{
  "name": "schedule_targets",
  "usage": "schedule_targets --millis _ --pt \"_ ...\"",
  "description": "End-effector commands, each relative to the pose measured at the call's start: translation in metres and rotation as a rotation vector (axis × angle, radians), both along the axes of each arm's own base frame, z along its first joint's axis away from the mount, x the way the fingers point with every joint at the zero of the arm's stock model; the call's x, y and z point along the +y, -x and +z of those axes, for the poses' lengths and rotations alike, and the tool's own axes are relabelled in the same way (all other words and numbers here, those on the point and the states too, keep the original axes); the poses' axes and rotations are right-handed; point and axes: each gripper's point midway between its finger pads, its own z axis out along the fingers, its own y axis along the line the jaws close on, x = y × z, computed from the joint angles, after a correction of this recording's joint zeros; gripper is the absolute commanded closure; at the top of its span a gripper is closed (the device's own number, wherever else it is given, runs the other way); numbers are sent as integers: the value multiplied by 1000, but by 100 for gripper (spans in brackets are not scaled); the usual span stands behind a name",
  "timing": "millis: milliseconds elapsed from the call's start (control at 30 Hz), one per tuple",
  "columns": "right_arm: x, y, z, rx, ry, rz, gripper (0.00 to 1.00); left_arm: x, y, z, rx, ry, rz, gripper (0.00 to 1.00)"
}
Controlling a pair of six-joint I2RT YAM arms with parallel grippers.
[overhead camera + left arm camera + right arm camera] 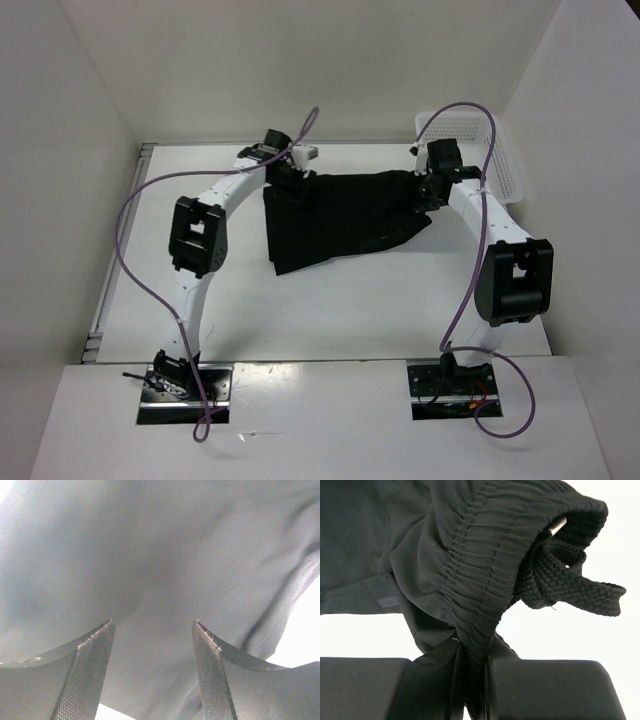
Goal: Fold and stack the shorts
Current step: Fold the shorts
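Note:
Next, I release the gathered elastic waistband from my right gripper on the black shorts' opposite end (297, 213), close to my left gripper.
The black shorts (340, 220) lie spread on the white table, held up a little at their right end. My right gripper (430, 192) is shut on the gathered elastic waistband (475, 580); its jaws (472, 652) pinch the fabric, and a woven black drawstring (570, 582) hangs to the right. My left gripper (290, 180) is at the shorts' far left corner. In the left wrist view it (152, 622) stands open with its fingers (95, 675) wide apart, and smooth black cloth (160, 565) fills the view just beyond and between them.
A white plastic mesh basket (500, 150) stands at the far right corner, behind the right arm. White walls close in the table on the left, back and right. Purple cables loop over both arms.

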Motion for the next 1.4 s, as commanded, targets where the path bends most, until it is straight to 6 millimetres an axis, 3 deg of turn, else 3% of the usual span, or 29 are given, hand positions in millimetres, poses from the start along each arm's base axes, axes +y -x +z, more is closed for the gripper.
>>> schedule_targets --millis 0,133,233,367,400,467,567,600,767,800,833,900,933,1000,1033,1067,1167,1233,1367 --pt "-27 -12 22 -60 135 -40 100 58 -8 26 -16 -2 104 29" --pt "-36 -11 20 -36 183 -59 100 86 -1 11 37 -28 154 29" --pt "-47 -17 24 -46 235 -97 100 91 2 -12 78 -63 166 29" --pt "-50 -28 26 -52 284 -109 100 85 4 -36 132 -45 147 29" --pt "-41 -30 30 -65 294 -82 100 78 7 -48 155 -41 131 29" --pt "-33 -35 31 -74 317 -73 100 70 7 -52 167 -29 112 29" --pt "-13 -40 37 -99 315 -43 100 56 16 -72 207 -32 81 45" --pt "-9 -40 33 -90 318 -46 100 54 14 -72 207 -23 77 59" --pt "29 -50 42 -130 288 -3 100 46 8 -77 201 -12 63 99" --pt "37 -51 46 -143 283 12 100 47 12 -83 220 -18 64 100" --pt "60 -53 47 -155 278 56 100 43 8 -77 209 -2 57 100" --pt "87 -54 50 -175 270 106 100 41 6 -76 209 7 53 100" --pt "113 -54 60 -208 255 150 100 37 8 -76 209 6 44 100" --pt "139 -55 55 -209 237 192 100 36 5 -73 199 9 44 100" --pt "159 -54 64 -227 217 229 100 36 5 -73 199 9 44 100" --pt "172 -55 56 -218 212 253 100 36 5 -73 199 9 44 100" --pt "203 -50 57 -213 212 310 100 37 5 -73 196 2 48 100" --pt "222 -37 44 -171 228 374 100 38 1 -67 176 -1 51 100" --pt "254 -18 38 -164 238 471 100 44 -6 -63 160 -15 70 100"
